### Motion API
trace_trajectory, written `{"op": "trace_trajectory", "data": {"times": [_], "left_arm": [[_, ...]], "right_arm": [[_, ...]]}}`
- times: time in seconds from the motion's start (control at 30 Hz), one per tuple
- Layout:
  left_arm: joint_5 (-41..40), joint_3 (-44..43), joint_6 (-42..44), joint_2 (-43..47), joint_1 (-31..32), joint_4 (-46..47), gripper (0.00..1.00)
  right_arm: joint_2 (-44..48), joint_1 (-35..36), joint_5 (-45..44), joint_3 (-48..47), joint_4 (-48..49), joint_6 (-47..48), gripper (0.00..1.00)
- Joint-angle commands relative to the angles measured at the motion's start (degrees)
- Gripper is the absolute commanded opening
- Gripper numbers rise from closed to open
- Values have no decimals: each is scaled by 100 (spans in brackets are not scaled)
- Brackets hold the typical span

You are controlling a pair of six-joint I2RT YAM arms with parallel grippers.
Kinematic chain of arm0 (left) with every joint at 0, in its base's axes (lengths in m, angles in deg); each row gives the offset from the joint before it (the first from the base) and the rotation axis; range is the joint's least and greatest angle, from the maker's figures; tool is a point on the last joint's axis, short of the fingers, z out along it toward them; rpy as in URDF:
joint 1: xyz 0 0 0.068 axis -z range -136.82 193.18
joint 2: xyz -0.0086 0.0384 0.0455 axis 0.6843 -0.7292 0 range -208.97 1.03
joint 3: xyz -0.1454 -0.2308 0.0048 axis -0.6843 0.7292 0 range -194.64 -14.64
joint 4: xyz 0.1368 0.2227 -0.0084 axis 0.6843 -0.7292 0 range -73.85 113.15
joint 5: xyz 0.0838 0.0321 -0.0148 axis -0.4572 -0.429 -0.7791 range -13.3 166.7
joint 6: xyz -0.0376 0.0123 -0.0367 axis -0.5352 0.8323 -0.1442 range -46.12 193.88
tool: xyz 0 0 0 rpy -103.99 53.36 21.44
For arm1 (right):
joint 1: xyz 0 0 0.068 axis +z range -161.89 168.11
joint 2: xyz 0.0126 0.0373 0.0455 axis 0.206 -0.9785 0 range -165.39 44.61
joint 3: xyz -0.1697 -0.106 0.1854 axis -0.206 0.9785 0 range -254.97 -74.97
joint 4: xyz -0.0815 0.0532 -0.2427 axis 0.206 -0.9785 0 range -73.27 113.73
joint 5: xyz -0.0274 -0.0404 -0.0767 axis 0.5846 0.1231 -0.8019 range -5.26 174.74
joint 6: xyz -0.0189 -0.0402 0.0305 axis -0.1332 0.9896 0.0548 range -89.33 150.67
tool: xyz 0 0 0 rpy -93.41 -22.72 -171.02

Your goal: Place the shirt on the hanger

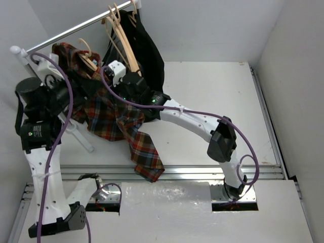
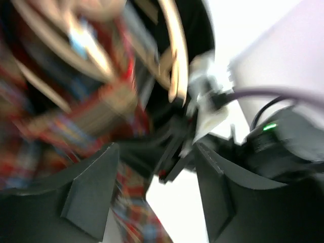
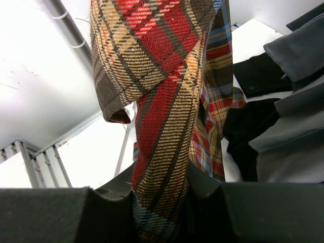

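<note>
The tan hanger's end sits shallow in the fold of the shirt. My left gripper needs to pinch the cloth [image 2: 120,100] just below that end before my right gripper opens.
The plaid shirt [image 1: 109,119] hangs off a pale tan hanger [image 1: 87,54] below the rail at the upper left, one end trailing down to the table's front. My right gripper [image 1: 107,70] reaches up to it and is shut on a twisted fold of the shirt [image 3: 167,131], which runs between the jaws in the right wrist view [image 3: 159,207]. My left gripper [image 1: 87,87] is beside the shirt's upper part. In the blurred left wrist view it [image 2: 157,192] is open and empty, with the shirt [image 2: 91,111] and tan hangers [image 2: 174,50] beyond it.
A metal rail [image 1: 71,30] crosses the upper left with several more tan hangers [image 1: 124,40] and a black garment [image 1: 149,53] on it. A grey garment [image 3: 296,55] and a black one [image 3: 255,76] show at the right of the right wrist view. The table's rails [image 1: 202,172] run along the front.
</note>
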Motion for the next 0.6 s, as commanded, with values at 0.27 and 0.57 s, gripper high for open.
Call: {"op": "trace_trajectory", "data": {"times": [0.27,0.57], "left_arm": [[736,1168,-1706,-235,23,908,63],[1079,1310,-2323,-191,49,1797,61]], "right_arm": [[786,103,239,362,1033,-168,0],[672,165,231,284,972,-159,0]]}}
